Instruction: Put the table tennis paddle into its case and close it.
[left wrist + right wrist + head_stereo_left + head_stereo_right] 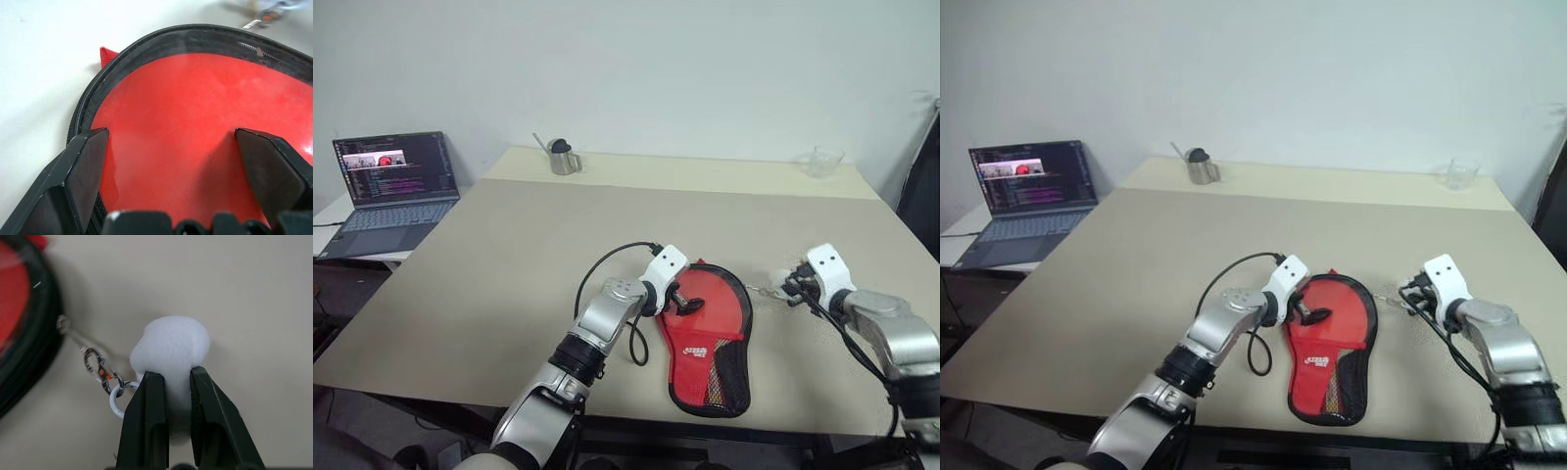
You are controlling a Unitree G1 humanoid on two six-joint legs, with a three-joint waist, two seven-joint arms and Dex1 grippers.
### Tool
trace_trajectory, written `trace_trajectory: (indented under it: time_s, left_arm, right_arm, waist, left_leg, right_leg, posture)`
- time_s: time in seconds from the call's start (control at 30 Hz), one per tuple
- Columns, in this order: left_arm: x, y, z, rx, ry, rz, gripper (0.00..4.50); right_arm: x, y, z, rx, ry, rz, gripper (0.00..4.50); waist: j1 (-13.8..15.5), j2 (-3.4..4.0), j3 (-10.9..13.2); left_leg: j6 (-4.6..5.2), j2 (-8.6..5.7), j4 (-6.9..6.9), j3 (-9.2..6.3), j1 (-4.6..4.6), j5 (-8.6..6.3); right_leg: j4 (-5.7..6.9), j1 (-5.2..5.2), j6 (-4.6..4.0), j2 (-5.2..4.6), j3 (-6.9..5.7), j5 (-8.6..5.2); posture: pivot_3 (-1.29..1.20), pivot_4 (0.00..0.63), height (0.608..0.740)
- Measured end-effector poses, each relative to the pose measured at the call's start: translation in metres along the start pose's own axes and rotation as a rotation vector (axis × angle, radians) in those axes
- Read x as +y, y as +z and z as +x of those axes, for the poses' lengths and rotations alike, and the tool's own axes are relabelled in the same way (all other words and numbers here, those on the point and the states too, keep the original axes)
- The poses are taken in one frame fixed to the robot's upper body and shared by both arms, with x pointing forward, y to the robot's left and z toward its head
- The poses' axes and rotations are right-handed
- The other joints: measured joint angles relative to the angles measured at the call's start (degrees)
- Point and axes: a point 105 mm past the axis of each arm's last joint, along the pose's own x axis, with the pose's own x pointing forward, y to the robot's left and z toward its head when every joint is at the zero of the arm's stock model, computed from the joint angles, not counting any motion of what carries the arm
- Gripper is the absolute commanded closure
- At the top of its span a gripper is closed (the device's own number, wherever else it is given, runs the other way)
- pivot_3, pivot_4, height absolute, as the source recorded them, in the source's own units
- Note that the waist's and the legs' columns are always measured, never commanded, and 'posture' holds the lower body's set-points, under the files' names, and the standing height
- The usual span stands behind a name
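Note:
Next, my right gripper releases the white ball, now held just above the table, on the table (783,376) next to the case's black mesh pocket.
The case (710,338) lies flat on the table, red side up, with its white logo and black mesh pocket toward the near edge. My left gripper (683,299) stands open over the round red part of the case (186,122), one black finger (83,161) at the black zip rim. To the right of the case, my right gripper (171,374) is shut on the white ball (171,345), just above the table. The thin chain (98,367) runs from the ball back to the case's rim. The table tennis paddle is hidden.
A metal cup (563,157) stands at the table's far left and a clear glass (823,162) at the far right. An open laptop (396,186) sits on a side table to the left. The beige table (509,255) stretches wide behind the case.

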Motion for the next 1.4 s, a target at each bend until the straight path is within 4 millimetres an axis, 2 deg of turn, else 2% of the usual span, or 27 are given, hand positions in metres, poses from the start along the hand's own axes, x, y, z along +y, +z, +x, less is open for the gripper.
trace_trajectory:
  time_s: [0.17,0.53,0.8,0.97,1.17,1.4]
  left_arm:
    - [0.0,-0.001,0.0,0.009,-0.009,0.006,0.0]
    - [0.0,-0.002,0.002,0.012,-0.012,0.024,0.0]
    - [-0.004,-0.001,0.004,0.016,-0.032,0.034,0.0]
    - [-0.007,0.0,0.005,0.011,-0.045,0.048,0.0]
    - [-0.007,0.003,0.006,0.014,-0.047,0.066,0.0]
    - [-0.007,0.002,0.007,0.019,-0.045,0.068,0.0]
  right_arm:
    - [0.015,-0.012,-0.031,0.017,0.131,-0.047,4.31]
    - [0.059,-0.035,-0.06,0.085,0.375,-0.142,4.31]
    - [0.065,-0.043,-0.075,0.105,0.445,-0.183,4.31]
    - [0.073,-0.044,-0.089,0.12,0.512,-0.207,4.31]
    - [0.085,-0.05,-0.103,0.141,0.595,-0.211,4.32]
    - [0.096,-0.056,-0.104,0.161,0.631,-0.238,4.32]
  waist:
    - [-0.01,0.0,0.0]
    - [0.04,-0.02,0.0]
    - [0.18,0.08,-0.07]
    - [0.62,0.1,-0.1]
    - [1.45,0.2,-0.19]
    - [1.79,0.24,-0.29]
  left_leg:
    - [0.0,-0.01,-0.01,-0.01,0.0,-0.01]
    - [0.0,-0.02,0.0,-0.15,0.05,-0.02]
    - [0.09,-0.03,-0.02,-0.51,0.08,-0.14]
    - [0.13,-0.11,-0.01,-0.61,0.04,-0.39]
    - [0.16,-0.2,0.0,-0.63,0.04,-0.62]
    - [0.14,-0.21,0.02,-0.67,0.04,-0.66]
  right_leg:
    - [-0.08,0.02,0.0,0.01,-0.01,0.0]
    - [-0.17,0.18,-0.03,0.0,-0.15,-0.02]
    - [-0.78,0.65,-0.29,-0.02,-0.51,-0.18]
    - [-0.88,0.75,0.15,-0.06,-0.57,-0.19]
    - [-0.88,0.79,0.2,-0.11,-0.57,-0.42]
    - [-0.88,0.81,0.22,-0.11,-0.59,-0.47]
  posture:
    - [0.0,0.15,0.74]
    - [0.0,0.15,0.74]
    - [0.0,0.15,0.74]
    - [0.0,0.15,0.74]
    - [0.0,0.15,0.74]
    - [0.0,0.15,0.74]
